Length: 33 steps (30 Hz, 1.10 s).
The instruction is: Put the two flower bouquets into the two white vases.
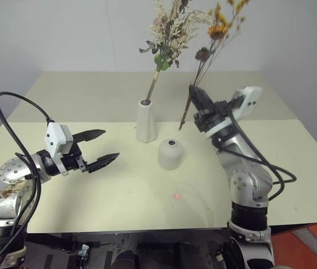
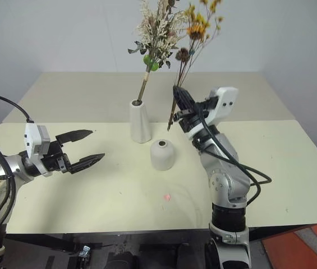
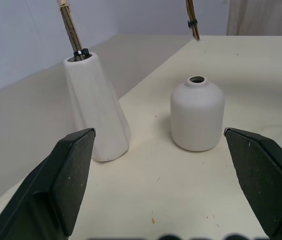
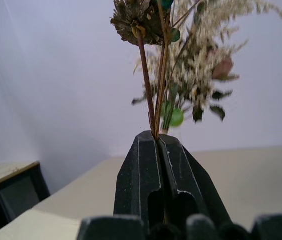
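Note:
My right gripper is to let go of the thin bouquet in the top hole of the short dome white vase (image 1: 171,143).
The tall cone white vase (image 1: 146,120) stands mid-table with the bushy bouquet (image 1: 169,31) upright in its neck. Just in front and to its right is the short dome white vase (image 1: 170,154), its top hole bare. My right gripper (image 1: 194,92) is raised above and to the right of the short vase, shut on the stems of the thin bouquet with yellow-orange flowers (image 1: 221,27). Its stem end (image 1: 182,124) hangs above the table behind the short vase. My left gripper (image 1: 105,147) is open and level to the left, both vases (image 3: 197,114) ahead of its fingers.
The beige table (image 1: 91,196) has a seam running across behind the vases. A small pink mark (image 1: 177,196) lies on it in front of the short vase. The front edge runs close to my body, and a wall rises behind the table.

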Each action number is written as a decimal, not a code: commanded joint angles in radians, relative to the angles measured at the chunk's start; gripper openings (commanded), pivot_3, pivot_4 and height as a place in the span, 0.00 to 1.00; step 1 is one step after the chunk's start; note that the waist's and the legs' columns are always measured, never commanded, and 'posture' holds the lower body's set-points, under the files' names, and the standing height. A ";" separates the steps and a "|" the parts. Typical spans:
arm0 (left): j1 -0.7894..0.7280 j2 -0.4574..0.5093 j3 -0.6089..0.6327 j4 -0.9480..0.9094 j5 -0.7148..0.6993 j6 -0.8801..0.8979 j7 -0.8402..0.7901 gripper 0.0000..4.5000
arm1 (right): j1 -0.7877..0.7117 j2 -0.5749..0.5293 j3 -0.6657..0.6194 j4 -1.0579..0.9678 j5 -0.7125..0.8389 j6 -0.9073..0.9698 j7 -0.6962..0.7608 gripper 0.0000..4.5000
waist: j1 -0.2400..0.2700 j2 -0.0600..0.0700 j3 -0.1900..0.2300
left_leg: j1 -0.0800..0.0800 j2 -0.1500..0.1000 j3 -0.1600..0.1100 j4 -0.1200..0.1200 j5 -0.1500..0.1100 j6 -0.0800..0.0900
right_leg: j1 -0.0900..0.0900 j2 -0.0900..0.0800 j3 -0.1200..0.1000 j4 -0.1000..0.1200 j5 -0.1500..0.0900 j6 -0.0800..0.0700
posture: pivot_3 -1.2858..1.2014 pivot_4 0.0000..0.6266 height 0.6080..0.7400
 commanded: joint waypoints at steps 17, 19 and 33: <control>0.012 0.044 0.045 -0.045 -0.023 -0.003 0.022 1.00 | 0.031 0.037 0.084 0.046 -0.016 -0.097 0.019 0.00 | -0.001 0.000 0.000 | 0.001 0.000 0.000 0.000 0.000 0.000 | 0.000 0.001 0.000 0.000 0.000 0.000 | 0.52 0.24 1.00; 0.014 0.046 0.047 -0.045 -0.024 -0.002 0.021 1.00 | 0.025 0.035 0.083 0.082 -0.024 -0.121 0.033 0.00 | -0.002 0.000 0.000 | 0.001 0.000 0.000 0.000 0.000 0.000 | 0.000 0.001 0.000 -0.001 0.000 0.000 | 0.52 0.24 1.00; 0.035 0.045 0.059 -0.046 -0.020 -0.011 0.020 1.00 | 0.017 0.017 0.088 0.165 -0.046 -0.195 0.096 0.00 | -0.002 0.000 0.000 | 0.001 0.001 0.000 0.000 0.000 0.000 | 0.000 0.000 0.000 0.000 0.000 0.000 | 0.52 0.24 1.00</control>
